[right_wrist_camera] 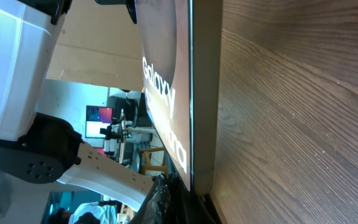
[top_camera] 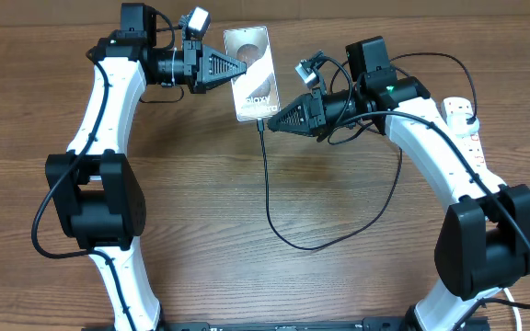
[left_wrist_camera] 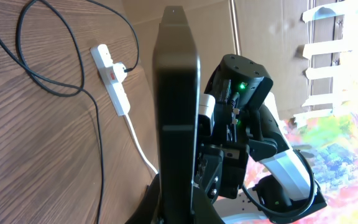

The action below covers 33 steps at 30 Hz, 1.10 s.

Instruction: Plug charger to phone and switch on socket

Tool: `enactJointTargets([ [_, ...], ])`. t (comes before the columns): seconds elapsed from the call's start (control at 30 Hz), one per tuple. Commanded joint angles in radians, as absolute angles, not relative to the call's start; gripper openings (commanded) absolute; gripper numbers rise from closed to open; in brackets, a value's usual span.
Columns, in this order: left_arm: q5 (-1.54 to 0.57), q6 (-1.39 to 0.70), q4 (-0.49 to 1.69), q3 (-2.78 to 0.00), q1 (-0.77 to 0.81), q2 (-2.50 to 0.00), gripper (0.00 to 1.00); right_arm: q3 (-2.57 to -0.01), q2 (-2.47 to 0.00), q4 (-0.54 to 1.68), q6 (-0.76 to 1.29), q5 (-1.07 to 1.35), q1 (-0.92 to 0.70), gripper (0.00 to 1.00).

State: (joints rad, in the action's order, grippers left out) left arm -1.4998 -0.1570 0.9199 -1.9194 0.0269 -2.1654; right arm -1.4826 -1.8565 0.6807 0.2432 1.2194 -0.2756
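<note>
Next, my left gripper releases the phone on the bare wood (top_camera: 249, 155) next to the upper part of the charger cable, between my arms. The phone is now held tilted above the table.
The phone (top_camera: 253, 74) is held tilted above the table, its bronze-grey face with white lettering showing. My left gripper (top_camera: 245, 67) is shut on its left edge; in the left wrist view the phone (left_wrist_camera: 178, 112) stands edge-on between the fingers. My right gripper (top_camera: 270, 120) is shut at the phone's lower end, where the charger cable (top_camera: 267, 193) comes out. The connector plug is in plain view at the phone's lower edge, just beside the fingertips. In the right wrist view the phone (right_wrist_camera: 166, 93) fills the middle. The cable loops over the table to the white socket (top_camera: 466, 124), where its plug sits.
In the left wrist view the socket (left_wrist_camera: 112, 78) lies on the wood with its white cord (left_wrist_camera: 140, 146) trailing off. My right arm (top_camera: 431, 147) partly covers the socket from above. A cardboard wall (left_wrist_camera: 216, 25) stands behind the table.
</note>
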Motion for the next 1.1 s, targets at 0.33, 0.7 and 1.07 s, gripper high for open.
enactJointTargets([
  [0.33,-1.568,-0.146,0.941,-1.921,0.111,-2.128,0.04,-1.503,-1.858,0.64,0.24,1.207,-0.268,0.04],
  [0.7,-1.572,-0.146,0.941,-1.921,0.112,-2.128,0.04,-1.503,-1.858,0.64,0.244,1.207,-0.268,0.04],
  [1.07,-1.571,-0.146,0.933,-1.921,0.097,-2.128,0.04,-1.503,-1.858,0.64,0.243,1.207,-0.268,0.45],
])
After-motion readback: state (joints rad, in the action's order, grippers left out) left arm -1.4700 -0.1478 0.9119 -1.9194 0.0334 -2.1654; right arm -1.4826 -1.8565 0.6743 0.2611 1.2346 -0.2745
